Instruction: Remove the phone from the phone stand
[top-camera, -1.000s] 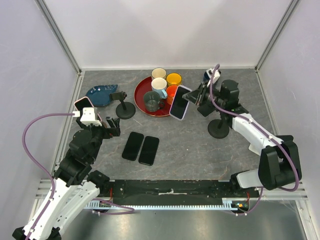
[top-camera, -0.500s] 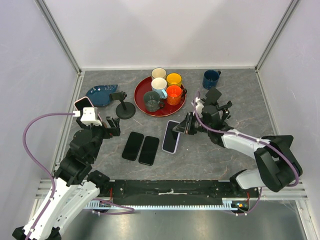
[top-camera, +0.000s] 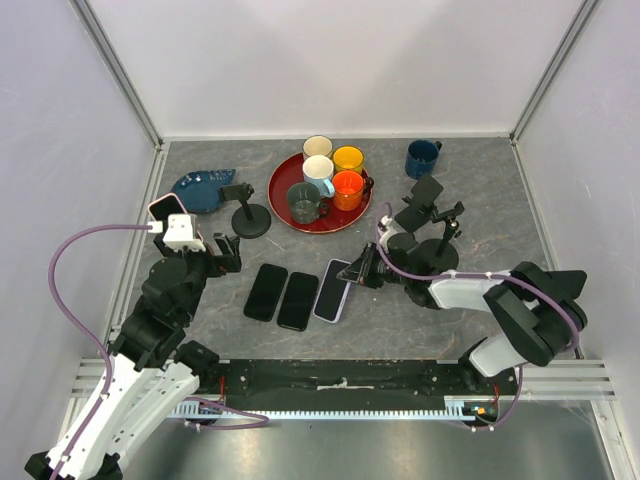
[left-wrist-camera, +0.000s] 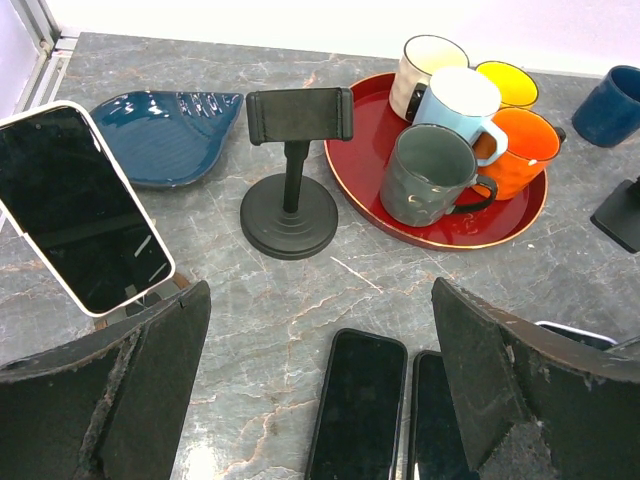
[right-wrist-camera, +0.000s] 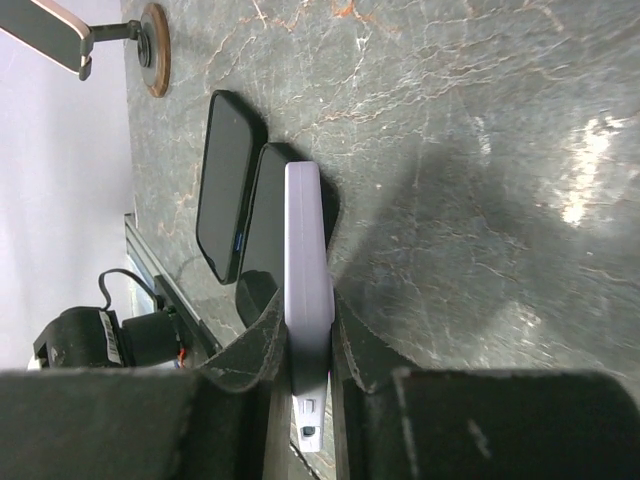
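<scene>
Next, my right gripper puts the lilac-cased phone down on the table (top-camera: 320, 304) (right-wrist-camera: 322, 292) against the nearer black phone.
My right gripper (top-camera: 362, 272) is shut on a lilac-cased phone (top-camera: 334, 289), gripping it across its thickness near one end (right-wrist-camera: 308, 250). The phone is held low and tilted over the table, right beside two black phones (top-camera: 281, 296); I cannot tell whether it touches the table. The black phone stand (top-camera: 437, 254) behind my right arm has an empty clamp. My left gripper (top-camera: 215, 252) is open and empty (left-wrist-camera: 315, 400), above the table left of the black phones. A white-cased phone (left-wrist-camera: 80, 210) leans on a small stand at the left.
A second empty black stand (top-camera: 250, 215) is left of a red tray (top-camera: 283, 210) holding several mugs. A blue dish (top-camera: 200, 188) lies at the back left and a blue mug (top-camera: 422, 158) at the back right.
My right arm carried the lilac phone from up by the right stand down and leftwards to table level beside the two black phones. The left arm has not moved.
</scene>
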